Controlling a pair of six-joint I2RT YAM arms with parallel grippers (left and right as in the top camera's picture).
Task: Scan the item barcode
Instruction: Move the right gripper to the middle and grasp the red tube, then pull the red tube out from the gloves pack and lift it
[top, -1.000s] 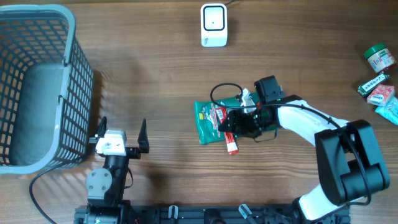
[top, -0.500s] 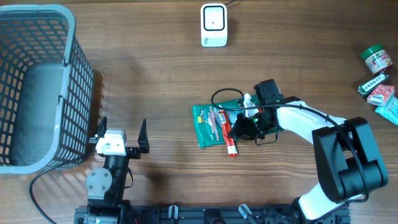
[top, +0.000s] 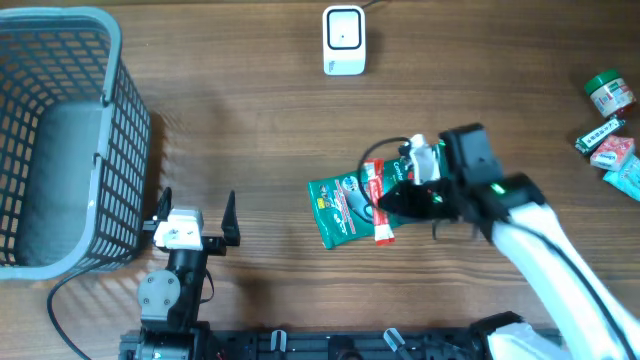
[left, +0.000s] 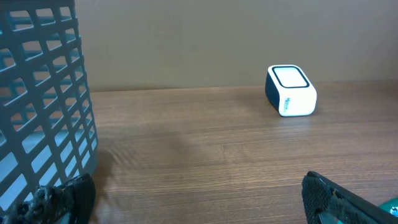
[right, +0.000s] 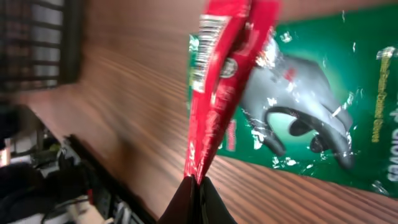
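Next, my right gripper goes back down, opens and grips the packet's middle (top: 378, 198) deeper before scanning it, because it pinches only a thin fold of the red packet.
A red packet (top: 378, 200) with a white barcode strip hangs lifted over a green glove package (top: 338, 213) lying mid-table. My right gripper (top: 390, 206) is shut on the packet's lower edge. In the right wrist view the jaws (right: 198, 186) pinch the red packet (right: 225, 81) from below, with the green package (right: 311, 118) behind it on the wood. The white scanner (top: 343, 40) stands at the far edge, apart from the packet. My left gripper (top: 196, 216) rests open near the front edge, its jaws (left: 199, 200) holding nothing, and it looks toward the scanner (left: 290, 91).
A tall grey basket (top: 110, 100) stands at the far left, close to the left gripper, and shows as a mesh wall (left: 43, 93) in the left wrist view. A green tin (top: 609, 92) and small packets (top: 610, 142) lie at the right edge.
The right gripper has shut on the red packet and lifted it off the green package, the arm rising and swinging right. The left arm has not moved.
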